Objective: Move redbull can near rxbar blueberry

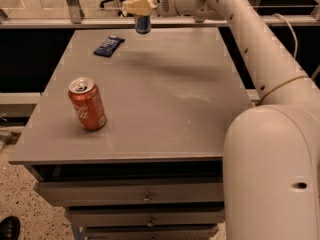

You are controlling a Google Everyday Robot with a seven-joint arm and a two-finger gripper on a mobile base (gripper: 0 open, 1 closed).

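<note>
Next, I let go of the redbull can upright on the grey table (124, 54), close beside the inner long edge of the rxbar blueberry.
My gripper (140, 6) is shut on the redbull can (142, 23), a slim blue and silver can with a silver top, and holds it upright just above the far edge of the grey table (165, 99). The fingers (135, 6) cover the can's upper half. The rxbar blueberry (109, 45), a flat dark blue wrapper with pale lettering, lies on the table's far left part, a short way left of and nearer than the can. My arm reaches in from the right.
A red cola can (88, 104) stands upright near the table's front left. Drawers (145, 196) sit under the tabletop. A rail (90, 21) and office chairs lie behind the table. A dark shoe (9, 228) shows at the bottom left.
</note>
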